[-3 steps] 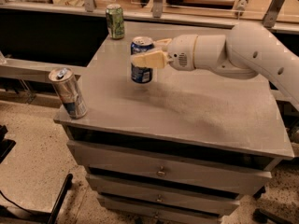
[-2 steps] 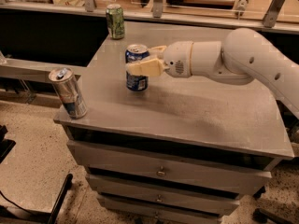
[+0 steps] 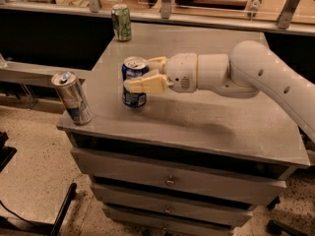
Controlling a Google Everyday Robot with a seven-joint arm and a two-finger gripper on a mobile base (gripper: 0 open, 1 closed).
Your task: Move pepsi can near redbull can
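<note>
Next, my gripper lets go of the pepsi can on the grey top close beside the redbull can (image 3: 117,109), toward my arm.
The pepsi can (image 3: 133,96), dark blue with white lettering and a silver top, stands upright on the grey cabinet top (image 3: 206,117). My gripper (image 3: 140,73) reaches in from the right and is shut on the pepsi can, one cream finger (image 3: 145,85) across its front. The redbull can (image 3: 73,98), slim and silver with blue panels, stands at the front left corner of the top, to the left of the pepsi can and apart from it.
A green can (image 3: 121,22) stands at the back left corner of the top. My white arm (image 3: 256,77) stretches across the right half. Drawers (image 3: 170,181) sit below the top. A railing runs along the back edge.
My gripper has carried the pepsi can left and toward the front, closer to the redbull can. The redbull can and the green can have not moved.
</note>
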